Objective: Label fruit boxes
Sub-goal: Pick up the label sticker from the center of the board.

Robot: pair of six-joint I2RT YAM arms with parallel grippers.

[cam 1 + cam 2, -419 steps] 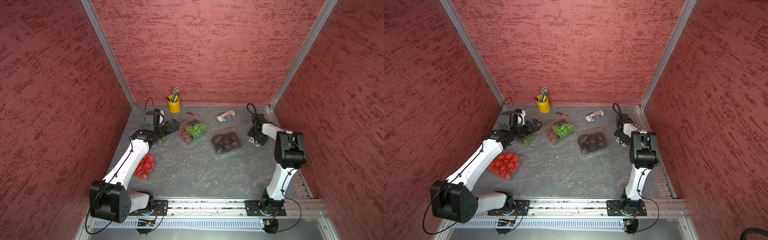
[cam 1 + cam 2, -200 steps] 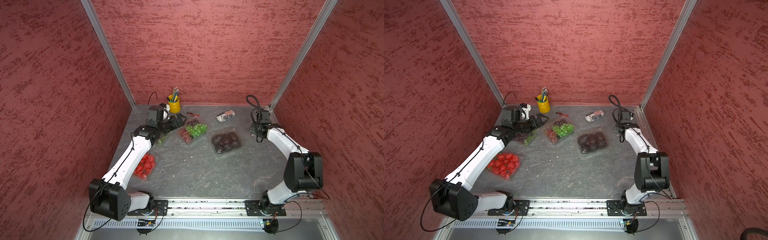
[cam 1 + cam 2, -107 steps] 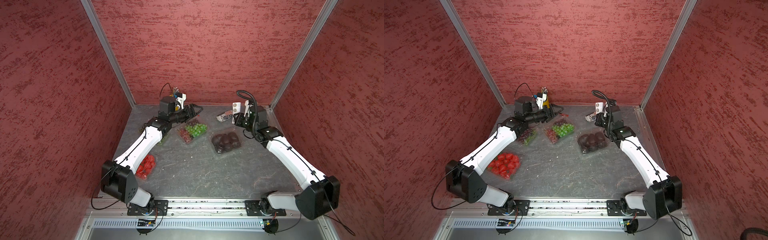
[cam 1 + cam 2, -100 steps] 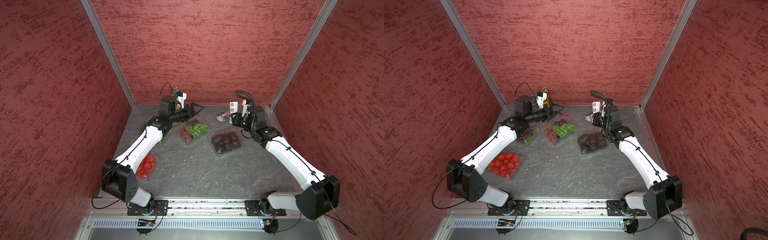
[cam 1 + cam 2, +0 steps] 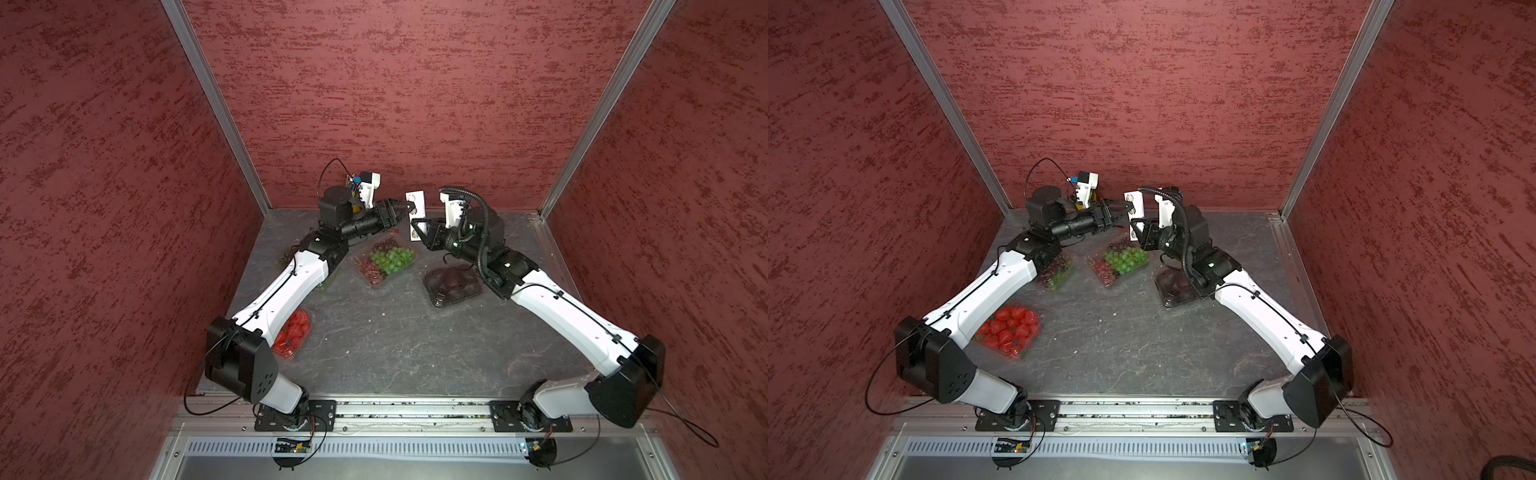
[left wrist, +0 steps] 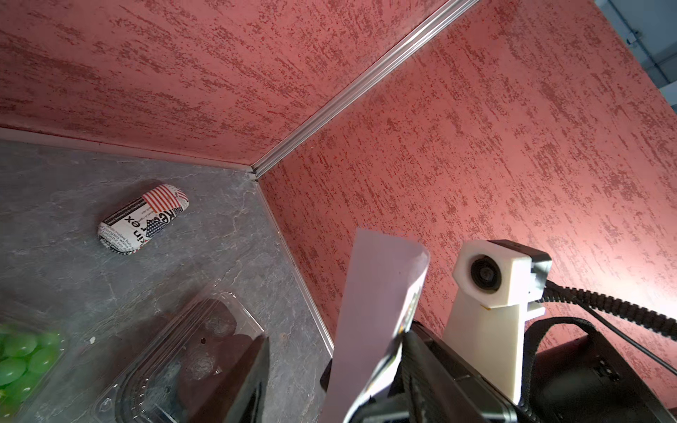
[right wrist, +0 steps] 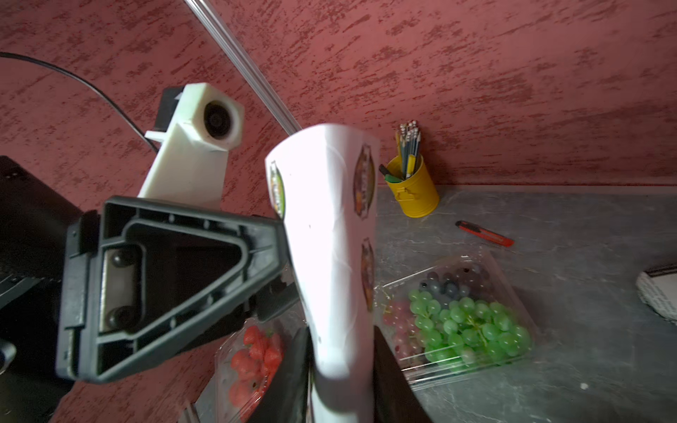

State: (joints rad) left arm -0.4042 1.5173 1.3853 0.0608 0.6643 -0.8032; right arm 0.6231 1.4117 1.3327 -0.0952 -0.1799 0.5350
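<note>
The robot's right gripper holds the sticker sheet by its lower end, so the left gripper needs to hold the sheet's upper part while the right gripper takes hold of the sheet's side edge [image 5: 423, 205].
The fruit boxes lie on the grey floor. The green-and-red grapes [image 5: 386, 262] [image 7: 461, 318] are in the middle. The dark fruit in its black tray [image 5: 451, 286] [image 6: 198, 351] is to the right. The strawberries [image 5: 1009, 328] are at the front left, and the dark red grapes [image 5: 1057, 274] lie partly under my left arm. My right gripper [image 5: 417, 230] [image 7: 340, 333] holds the lower end of an upright white sticker sheet [image 5: 416, 208] [image 7: 329, 238]. My left gripper [image 5: 401, 212] [image 6: 335, 342] is open around the sheet's upper part. The sheet lies against one finger.
A yellow pencil cup [image 7: 414, 190] stands at the back wall, with a red box cutter [image 7: 483, 233] on the floor near it. A printed oval case [image 6: 143, 219] lies near the back right corner. Red walls close in on three sides.
The right arm has swung left from the back right corner, carrying the sticker sheet. The left gripper has risen to meet it above the grapes, and its jaws have narrowed around the sheet.
</note>
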